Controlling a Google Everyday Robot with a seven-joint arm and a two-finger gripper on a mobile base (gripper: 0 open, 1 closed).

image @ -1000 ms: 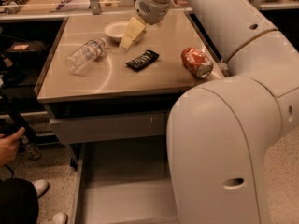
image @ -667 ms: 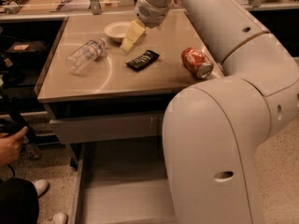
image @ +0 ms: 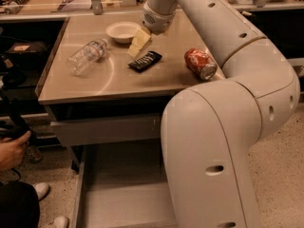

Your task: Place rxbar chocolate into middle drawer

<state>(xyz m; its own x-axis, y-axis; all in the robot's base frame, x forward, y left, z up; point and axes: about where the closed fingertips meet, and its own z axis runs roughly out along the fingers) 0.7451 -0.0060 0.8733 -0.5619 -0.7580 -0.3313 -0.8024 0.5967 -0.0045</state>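
Observation:
The robot's gripper will next move down to the middle of the rxbar chocolate [image: 143,62], between its two ends, and close there.
The rxbar chocolate [image: 145,61], a flat black bar with white lettering, lies on the tan tabletop [image: 104,80] near its middle. My gripper [image: 137,43], with cream-coloured tips, hangs just above and to the left of the bar's far end, beside the bowl. It holds nothing that I can see. The middle drawer [image: 123,189] stands pulled out below the table, and its plain grey bottom shows. My own white arm [image: 223,141] covers the drawer's right part.
An orange-red soda can [image: 201,63] lies on its side right of the bar. A clear plastic bottle [image: 87,56] lies at the left and a white bowl [image: 122,31] at the back. A shut grey drawer front [image: 104,129] sits above the open drawer. A person's hand [image: 12,148] is at the left edge.
My gripper has come down a little toward the rxbar chocolate. My arm's big links have shifted slightly in the foreground. The objects on the table have not moved.

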